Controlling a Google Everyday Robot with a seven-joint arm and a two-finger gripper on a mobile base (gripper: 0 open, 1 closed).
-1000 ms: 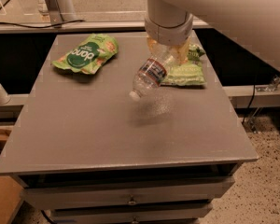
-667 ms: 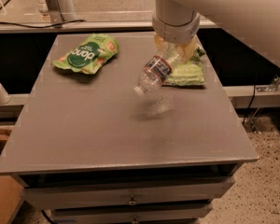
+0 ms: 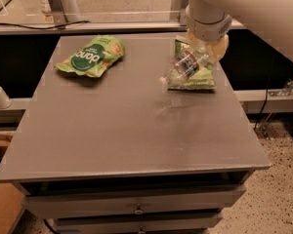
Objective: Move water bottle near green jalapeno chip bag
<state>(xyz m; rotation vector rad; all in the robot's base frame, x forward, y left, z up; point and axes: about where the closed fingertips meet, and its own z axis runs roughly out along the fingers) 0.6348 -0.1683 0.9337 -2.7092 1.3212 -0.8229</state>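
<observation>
My gripper is going to put the water bottle down along the near edge of the green jalapeno chip bag (image 3: 194, 93).
The water bottle (image 3: 184, 66), clear with a red, white and blue label band, hangs tilted in the air with its white cap pointing down-left. My gripper (image 3: 203, 48) is shut on the bottle's upper end, at the table's back right. The bottle hangs just above the left part of the olive-green jalapeno chip bag (image 3: 196, 75), which lies flat on the grey table (image 3: 132, 130). My white arm covers the bag's far end.
A brighter green bag with a dark round logo (image 3: 92, 56) lies at the table's back left. Drawers (image 3: 136, 209) run below the front edge. A metal rail (image 3: 263, 94) stands right of the table, and a stand base (image 3: 56, 6) behind it.
My gripper has carried the bottle to the right and farther back. It now hangs over the olive-green bag's left part instead of over bare table beside it.
</observation>
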